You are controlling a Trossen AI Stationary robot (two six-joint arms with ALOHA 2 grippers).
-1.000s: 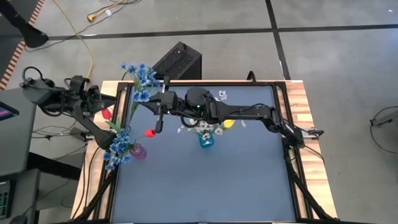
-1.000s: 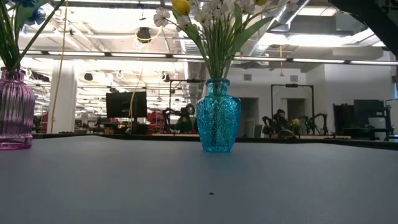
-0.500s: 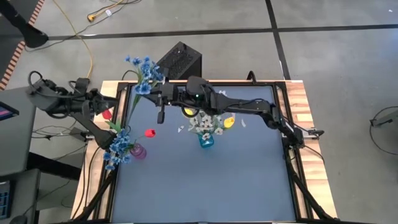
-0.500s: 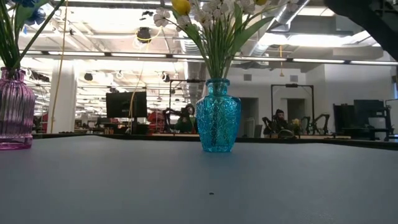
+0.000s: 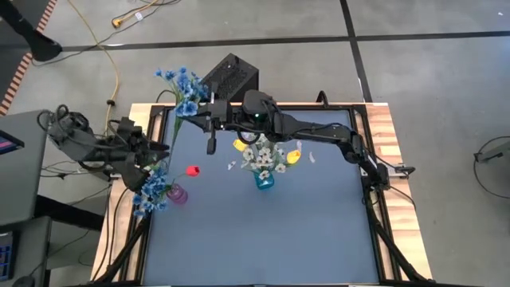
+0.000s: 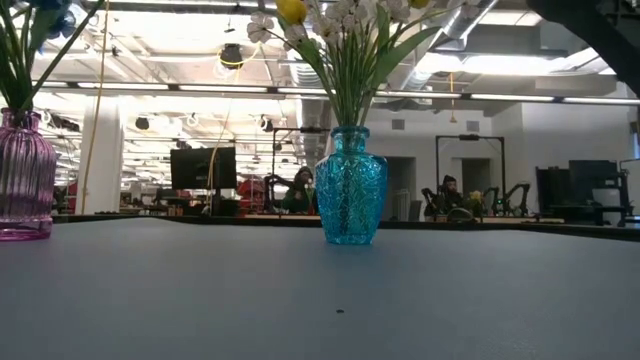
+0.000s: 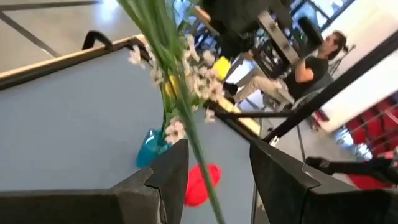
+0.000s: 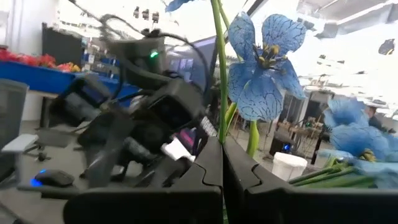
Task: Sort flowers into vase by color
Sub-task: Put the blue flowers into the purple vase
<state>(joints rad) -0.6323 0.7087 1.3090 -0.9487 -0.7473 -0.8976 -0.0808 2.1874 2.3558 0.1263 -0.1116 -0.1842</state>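
Observation:
My right gripper is holding the blue spray too close to its blossoms. My left gripper needs to hold the stem while my right gripper takes the leaves' base [image 7: 172,65].
My right gripper [image 5: 209,121] reaches over the table's far left corner, shut on a blue blossom spray [image 5: 183,86] with a thin green stem [image 8: 219,93]. My left gripper [image 7: 217,180] hangs at the left edge, open. A green stem [image 7: 186,124] runs between its fingers, and I see no touch. The pink glass vase [image 5: 177,194] holds blue sprays [image 5: 151,187]. The teal vase [image 5: 264,179] holds white sprays and yellow tulips [image 5: 239,145]. A red tulip [image 5: 192,170] leans out of the pink vase. My right gripper pinches the blue spray's stem [image 8: 221,138] between its two fingers, just below the blossoms. The stem crosses the fingers. The spray is lifted clear, with blossoms [image 8: 264,59] above the fingers and the long stem [image 5: 174,131] slanting down toward my left gripper.
A black box [image 5: 229,77] stands beyond the table's far edge. The wooden table rim [image 5: 381,127] frames the blue mat [image 5: 271,239]. In the low view the teal vase [image 6: 350,185] stands mid-table and the pink vase [image 6: 22,175] at the left. People sit in the room behind.
My right gripper has carried the blue spray a little toward the far edge, uncovering a yellow tulip in the teal vase. My left arm has moved right and a little toward the near side, in toward the held spray's stem. The vases have stayed put.

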